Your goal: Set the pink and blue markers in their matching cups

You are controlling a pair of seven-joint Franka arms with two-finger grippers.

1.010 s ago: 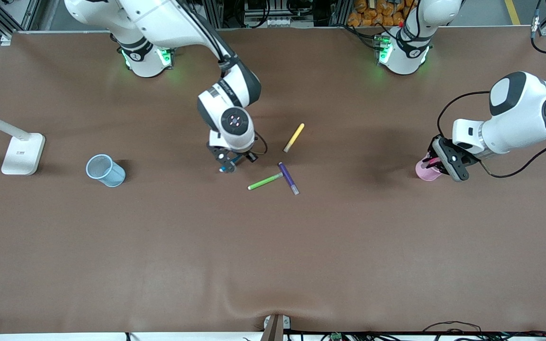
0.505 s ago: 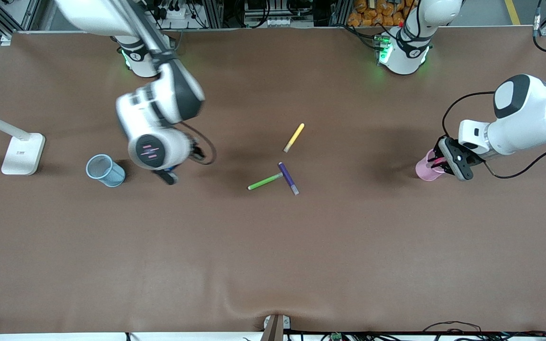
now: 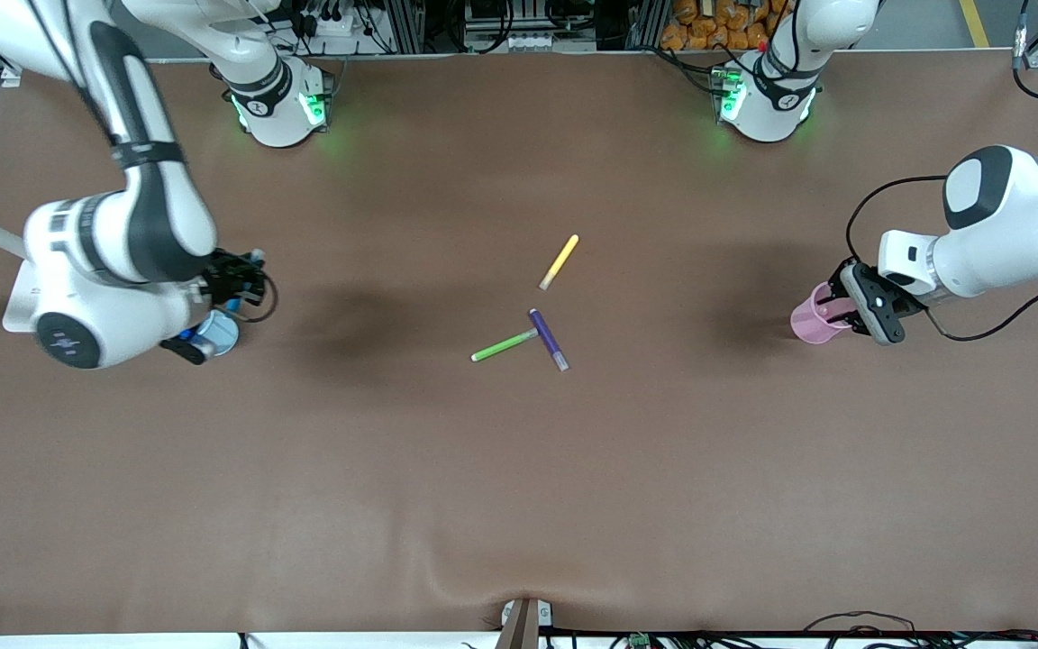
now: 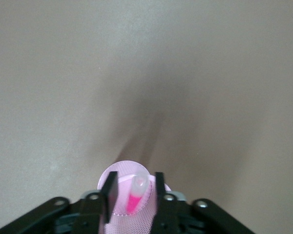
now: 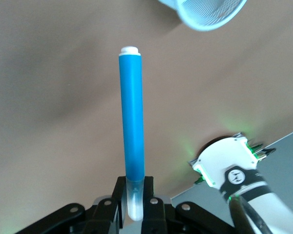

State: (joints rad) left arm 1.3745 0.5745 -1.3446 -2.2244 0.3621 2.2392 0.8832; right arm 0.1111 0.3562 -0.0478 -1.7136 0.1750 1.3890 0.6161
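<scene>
I expect the blue marker to rest upright inside the light blue cup (image 3: 206,328) (image 5: 209,7) once I let go with my right gripper.
The pink marker (image 4: 134,199) stands in the pink cup (image 3: 809,322), pale cap up, at the left arm's end of the table. My left gripper (image 4: 135,176) sits over that cup's (image 4: 118,176) rim, open, its fingers clear of the marker on either side. At the right arm's end, my right gripper (image 5: 135,184) is shut on the blue marker (image 5: 132,117) by its pale cap end. It hangs right beside the light blue cup (image 3: 222,334), and the cup's rim (image 5: 205,12) lies a little way off the marker's tip in the right wrist view.
A yellow pen (image 3: 559,261), a green pen (image 3: 503,345) and a purple pen (image 3: 548,339) lie loose near the table's middle. A white lamp base (image 3: 22,302) stands beside the blue cup, partly covered by the right arm.
The right arm swung from the table's middle to the blue cup, carrying the blue marker. The left gripper's fingers opened off the pink marker, which now rests in the pink cup.
</scene>
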